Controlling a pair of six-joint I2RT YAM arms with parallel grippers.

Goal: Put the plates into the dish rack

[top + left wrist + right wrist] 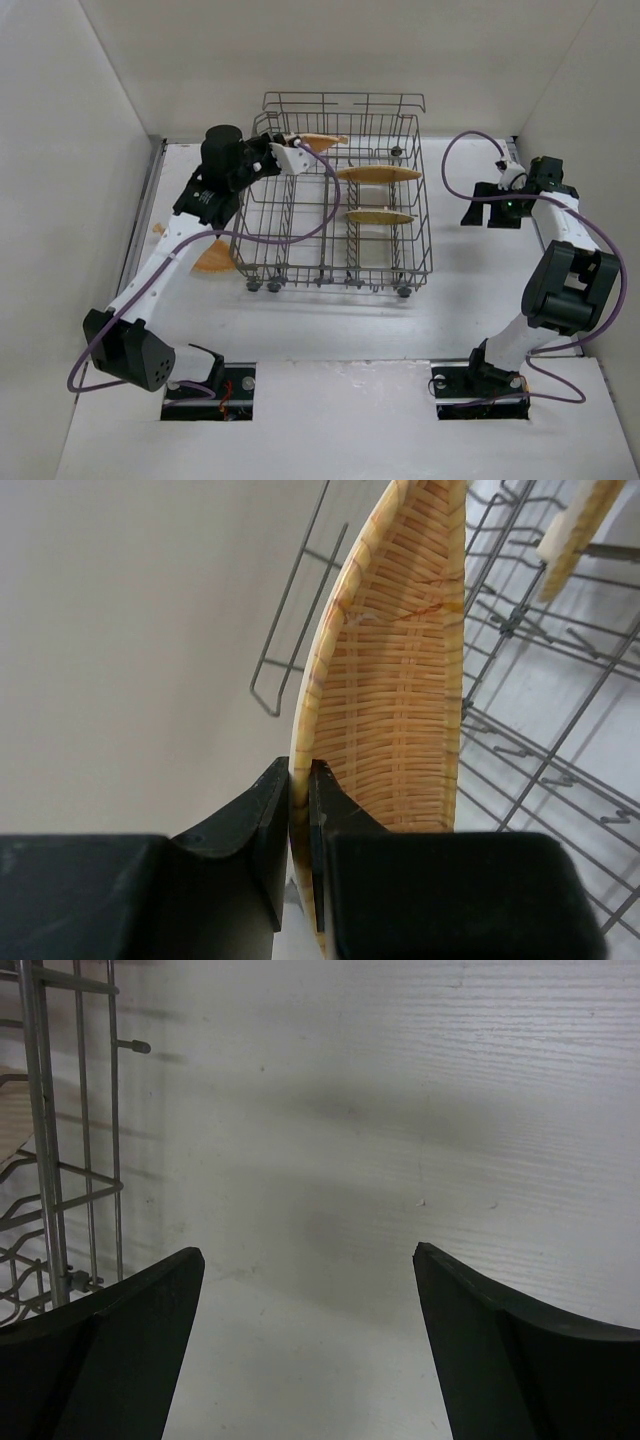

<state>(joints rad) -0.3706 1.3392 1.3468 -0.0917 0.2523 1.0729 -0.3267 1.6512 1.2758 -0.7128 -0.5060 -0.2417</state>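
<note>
The woven orange-tan plate, now held over the rack's back corner, will be let go on edge by my left gripper between the two plates standing in the dish rack (335,194).
The grey wire dish rack (340,250) stands mid-table. My left gripper (299,147) is shut on the rim of a woven orange-tan plate (324,141) and holds it on edge over the rack's back left corner. In the left wrist view the jaws (299,790) pinch that plate (400,660) beside the rack wires (540,700). Two plates stand on edge in the rack, one (378,173) behind the other (380,217). A fourth plate (212,261) lies on the table left of the rack, partly under my left arm. My right gripper (473,203) is open and empty, right of the rack.
White walls close in the table at the back and on both sides. The small orange patch by the left wall is the far end of the fourth plate, showing past my left arm. In the right wrist view the rack's side (60,1160) is at the left, with bare table ahead of the open gripper (310,1255).
</note>
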